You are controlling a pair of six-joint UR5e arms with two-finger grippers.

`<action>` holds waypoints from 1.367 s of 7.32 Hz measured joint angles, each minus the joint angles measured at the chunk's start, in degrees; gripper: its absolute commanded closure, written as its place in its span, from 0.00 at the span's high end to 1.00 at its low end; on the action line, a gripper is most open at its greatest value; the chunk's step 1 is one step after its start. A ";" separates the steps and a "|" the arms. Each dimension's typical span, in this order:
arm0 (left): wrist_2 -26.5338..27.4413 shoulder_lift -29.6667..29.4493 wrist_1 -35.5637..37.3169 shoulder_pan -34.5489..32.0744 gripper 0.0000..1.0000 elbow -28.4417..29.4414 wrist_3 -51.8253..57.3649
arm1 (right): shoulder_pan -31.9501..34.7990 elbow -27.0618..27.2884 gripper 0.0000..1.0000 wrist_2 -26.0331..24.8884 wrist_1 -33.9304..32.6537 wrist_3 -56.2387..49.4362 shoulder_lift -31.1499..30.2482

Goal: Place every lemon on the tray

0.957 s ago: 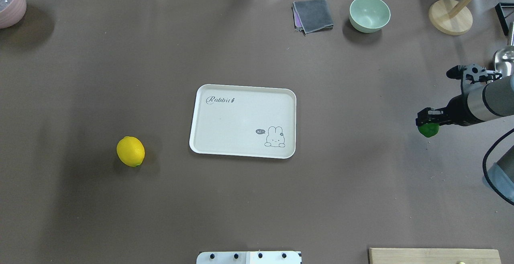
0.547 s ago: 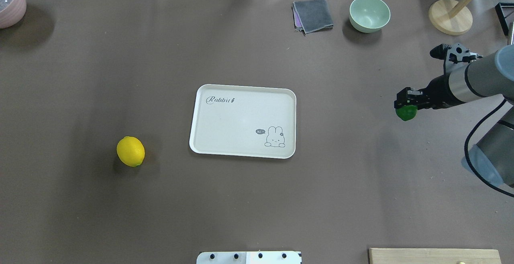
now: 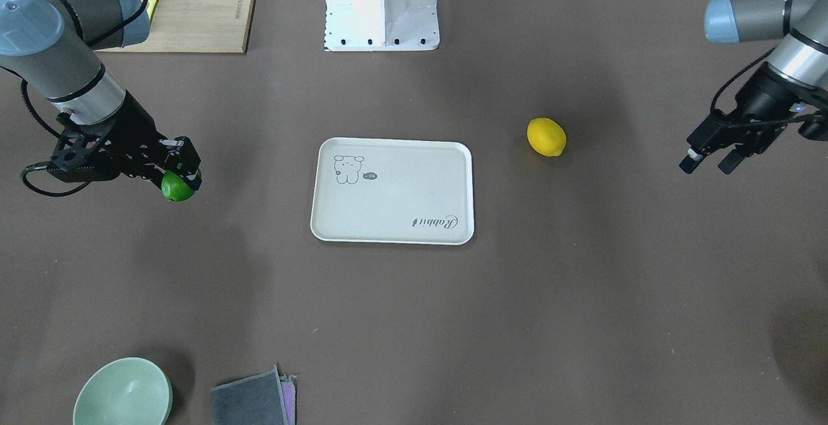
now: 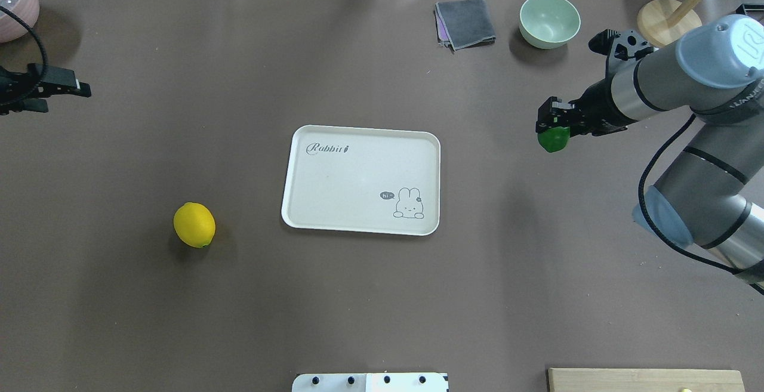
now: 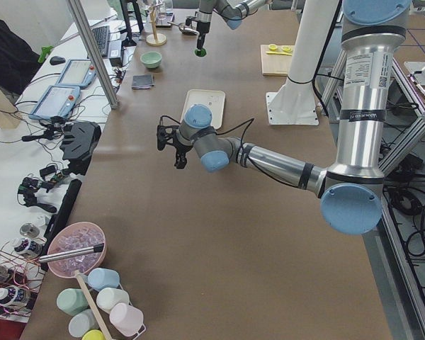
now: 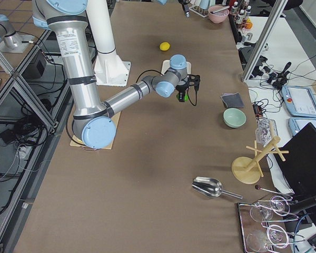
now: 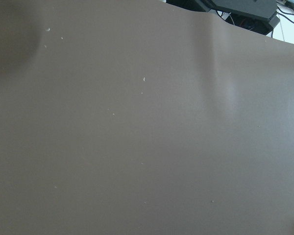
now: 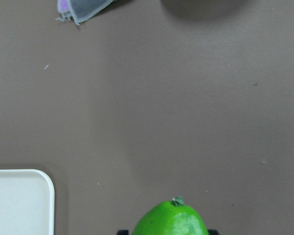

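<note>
The yellow lemon is beside the cream tray. My left gripper needs to go there next and close around the yellow lemon's middle (image 3: 546, 135).
The cream tray (image 4: 358, 171) lies flat at the table's middle, with nothing on it. The yellow lemon (image 4: 194, 225) rests on the table to the tray's left. My right gripper (image 4: 552, 131) is shut on the green lemon (image 4: 554, 140) and holds it above the table, to the right of the tray's far right corner. In the right wrist view the green lemon (image 8: 170, 220) sits at the bottom edge and a tray corner (image 8: 19, 200) shows at lower left. My left gripper (image 3: 706, 165) is open and empty, well apart from the yellow lemon (image 3: 546, 137).
A pale green bowl (image 4: 549, 20), a folded grey cloth (image 4: 465, 22) and a wooden stand (image 4: 668, 25) sit at the far right. A wooden cutting board (image 3: 187, 11) lies near the robot base (image 3: 381, 4). A pink bowl (image 4: 15, 4) stands at the far left corner.
My right arm has carried the green lemon leftward and farther across the table, toward the tray. My left gripper has come into the overhead view at the left edge.
</note>
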 measured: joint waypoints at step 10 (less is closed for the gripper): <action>29.09 -5.72 24.67 31.93 0.98 -8.13 -25.10 | -11.24 -8.70 0.00 -11.40 0.40 7.76 16.26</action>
